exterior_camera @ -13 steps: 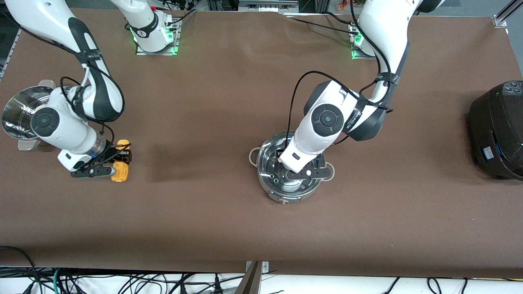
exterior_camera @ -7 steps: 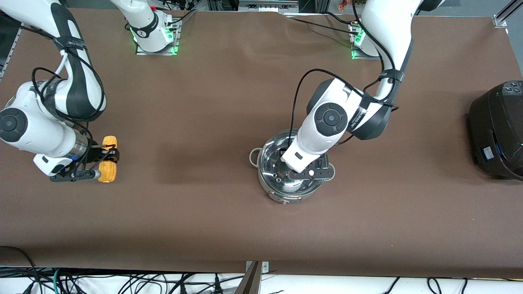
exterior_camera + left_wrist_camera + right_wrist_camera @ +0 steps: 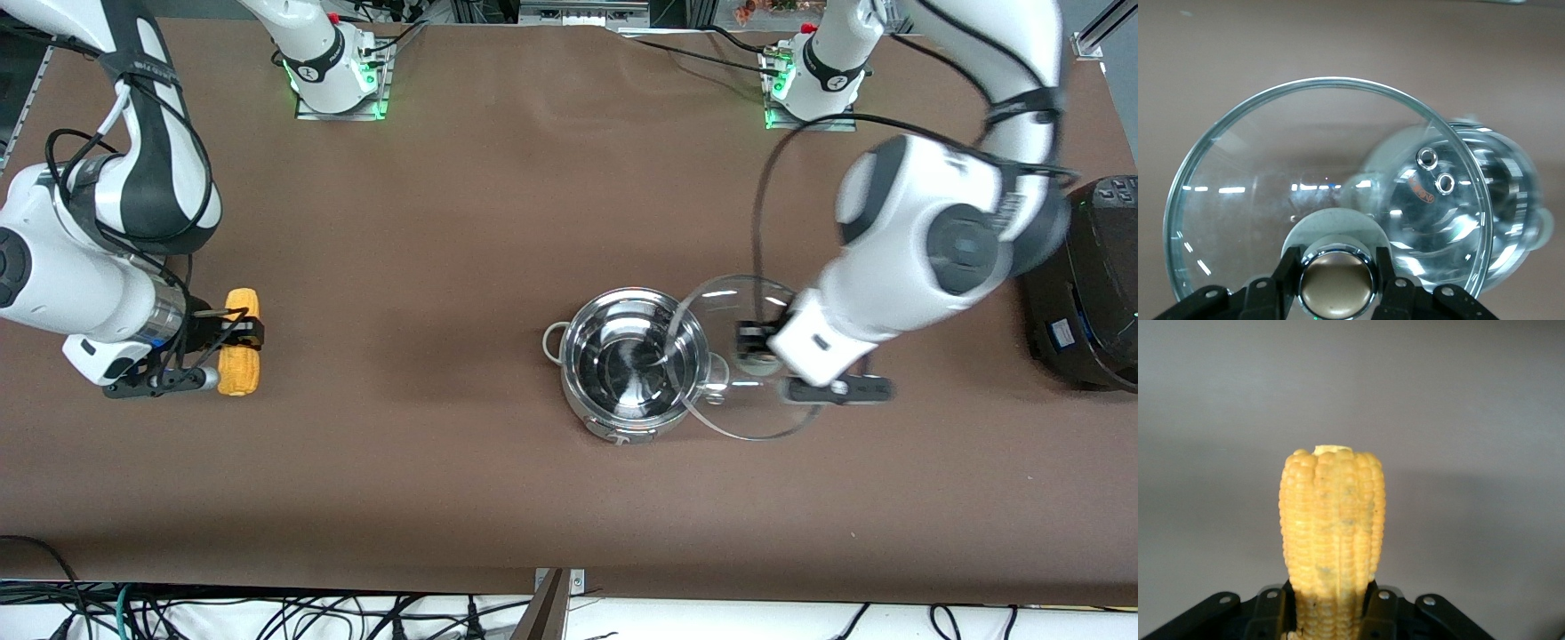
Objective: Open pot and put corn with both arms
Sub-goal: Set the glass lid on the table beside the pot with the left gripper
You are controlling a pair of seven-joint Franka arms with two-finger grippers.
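My left gripper is going to release the glass lid on the table (image 3: 862, 388), in the space between the steel pot and the black cooker. The lid is now tilted over the pot's rim.
The steel pot (image 3: 633, 366) stands open in the middle of the table. My left gripper (image 3: 757, 356) is shut on the beige knob (image 3: 1337, 285) of the glass lid (image 3: 745, 418). It holds the lid tilted in the air, over the pot's rim and the table beside it toward the left arm's end. The pot also shows through the glass in the left wrist view (image 3: 1501, 193). My right gripper (image 3: 233, 342) is shut on the yellow corn (image 3: 240, 356) and holds it over the table at the right arm's end. In the right wrist view the cob (image 3: 1331, 527) sticks out from between the fingers (image 3: 1270, 613).
The big black cooker (image 3: 1080, 284) stands at the left arm's end of the table, close to the left arm's elbow. The two arm bases (image 3: 333, 71) stand farthest from the front camera. Bare brown tabletop (image 3: 418, 356) lies between the corn and the pot.
My left gripper has lifted the lid off the pot and swung it toward the left arm's end. My right gripper has carried the corn a little toward the right arm's end.
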